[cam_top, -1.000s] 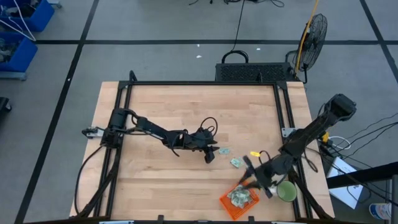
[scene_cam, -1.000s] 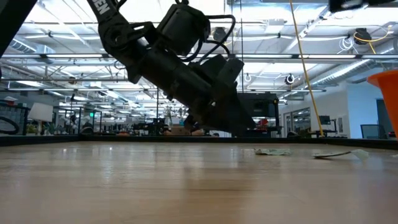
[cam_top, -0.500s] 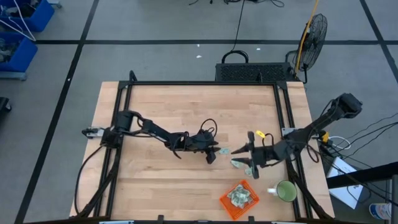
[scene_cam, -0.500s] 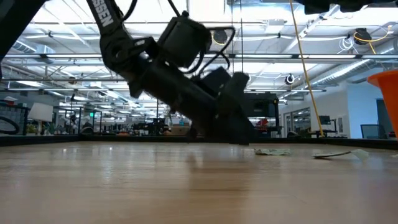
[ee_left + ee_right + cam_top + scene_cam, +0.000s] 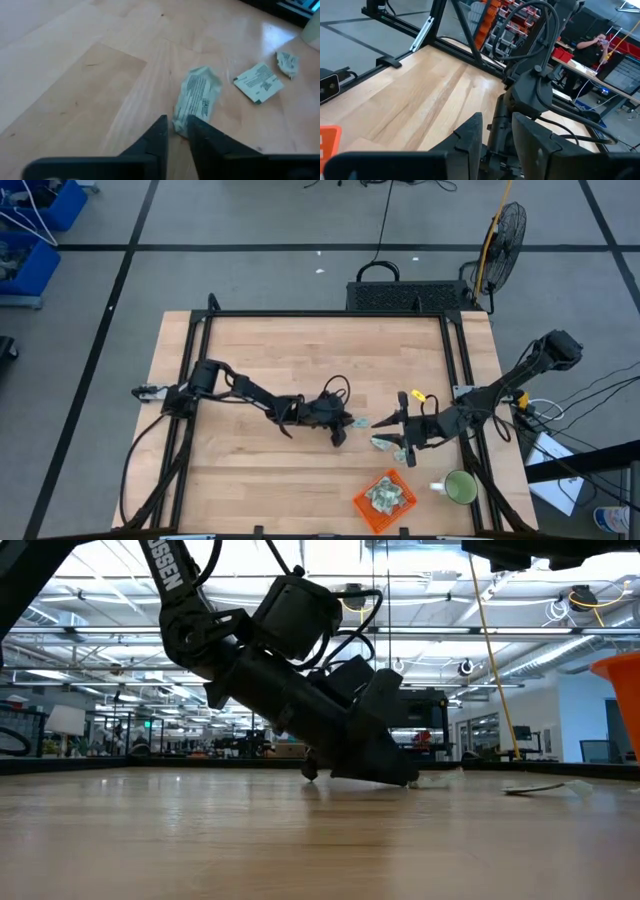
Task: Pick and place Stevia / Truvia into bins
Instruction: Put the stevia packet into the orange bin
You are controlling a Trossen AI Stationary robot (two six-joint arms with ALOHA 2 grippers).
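My right gripper will close on the loose end (image 5: pixel 366 423) of the crumpled sachet once my left gripper has pinched it and picked it up, and will take it over from there.
Several pale green-and-white Stevia sachets lie flat on the wooden table near its middle right. One crumpled sachet (image 5: pixel 199 95) lies straight ahead of my left gripper (image 5: pixel 178 126), which is down at the table top (image 5: pixel 408 780) and open at its near end. Two more sachets (image 5: pixel 258 82) (image 5: pixel 287 62) lie beyond it. My right gripper (image 5: pixel 400 428) hovers open and level above another sachet (image 5: pixel 381 442), with nothing between its fingers (image 5: pixel 470 131). The orange basket bin (image 5: pixel 384 498) stands near the front edge with sachets inside. My left gripper has its two fingertips parted at the near short end (image 5: pixel 182 118) of the crumpled sachet, not yet pinching it. The fingers slant down from the table's left side and lie along the sachet. The rest of the sachet lies on the table ahead of them.
A round green mug (image 5: pixel 460 487) stands right of the basket. The black frame rails (image 5: pixel 458 360) run along the table's sides. In the low view the basket's orange wall (image 5: pixel 622 690) shows at the right edge. Bare wood stretches over the table's left and far parts.
My left gripper has sunk until its fingertips are at the table by the crumpled sachet. My right gripper has gone from above the basket toward the far edge and the table's middle, turned to point leftward, and then held still over the loose sachets.
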